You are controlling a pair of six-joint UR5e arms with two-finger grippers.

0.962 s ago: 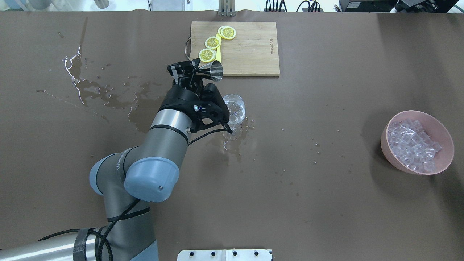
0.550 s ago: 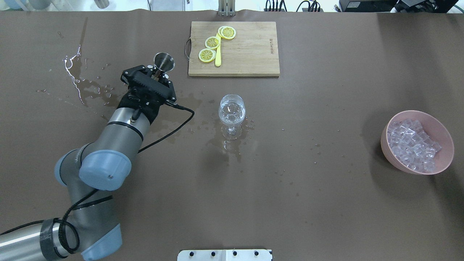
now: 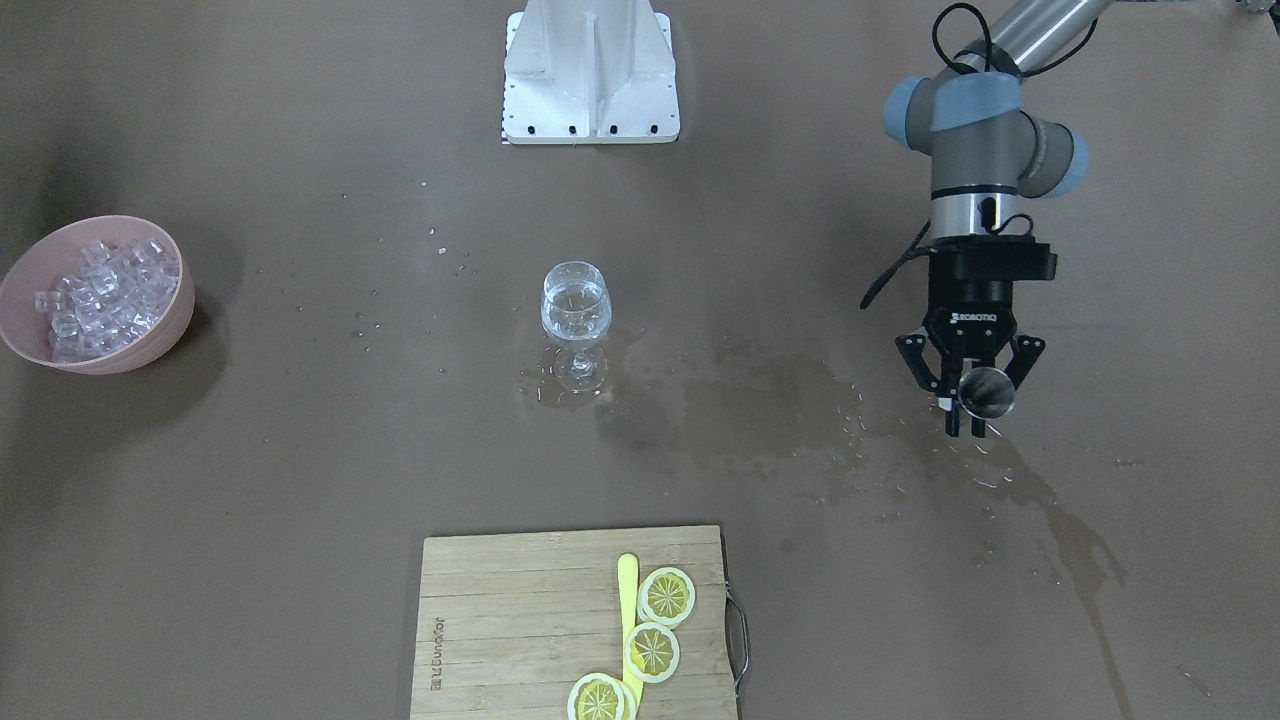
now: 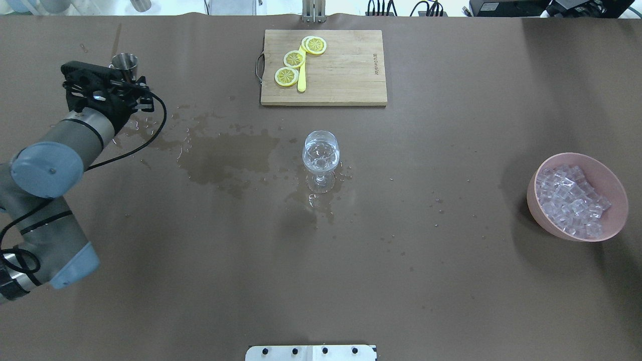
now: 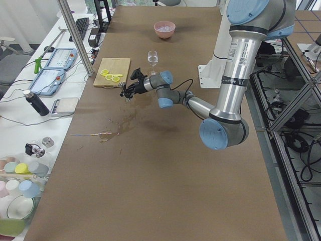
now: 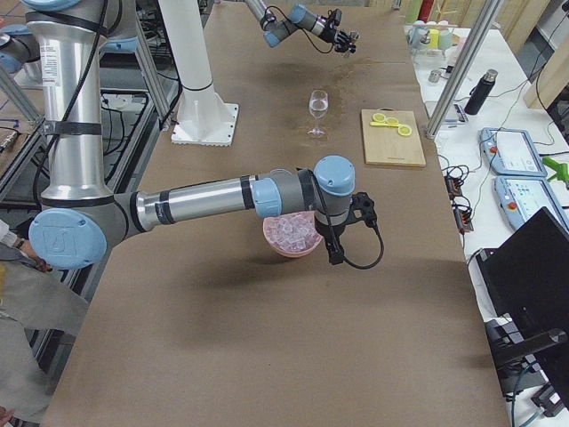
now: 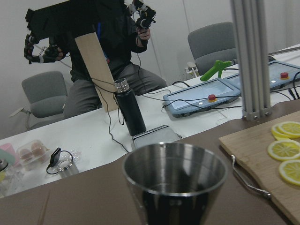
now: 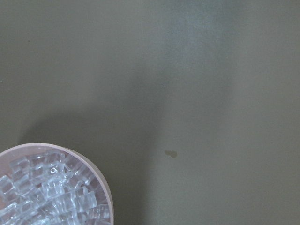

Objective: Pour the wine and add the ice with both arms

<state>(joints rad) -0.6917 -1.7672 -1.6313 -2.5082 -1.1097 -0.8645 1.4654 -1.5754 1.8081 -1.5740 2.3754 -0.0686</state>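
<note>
My left gripper needs to set the steel measuring cup down on the brown table cover (image 3: 1101, 491) next to the long wet streak.
My left gripper (image 4: 122, 75) is at the table's far left, shut on a small steel measuring cup (image 4: 124, 61) held upright; it also shows in the front view (image 3: 985, 392) and fills the left wrist view (image 7: 174, 180). A stemmed wine glass (image 4: 321, 155) with clear wine in it stands at mid-table, well to the right of that gripper. A pink bowl (image 4: 546, 223) heaped with ice cubes (image 4: 569, 200) sits at the right. My right gripper (image 6: 335, 256) hangs beside the bowl in the right side view only; I cannot tell if it is open or shut. The right wrist view shows the bowl's rim (image 8: 105, 187).
A wooden cutting board (image 4: 346, 70) with lemon slices (image 4: 294, 58) and a yellow stick lies at the far edge. Spilled liquid (image 4: 225, 155) wets the brown table cover between the cup and the glass. The white stand base (image 3: 590, 75) is at the near edge.
My left arm has swung left, away from the wine glass, carrying the steel cup. The cup went from tipped sideways over the glass to upright.
</note>
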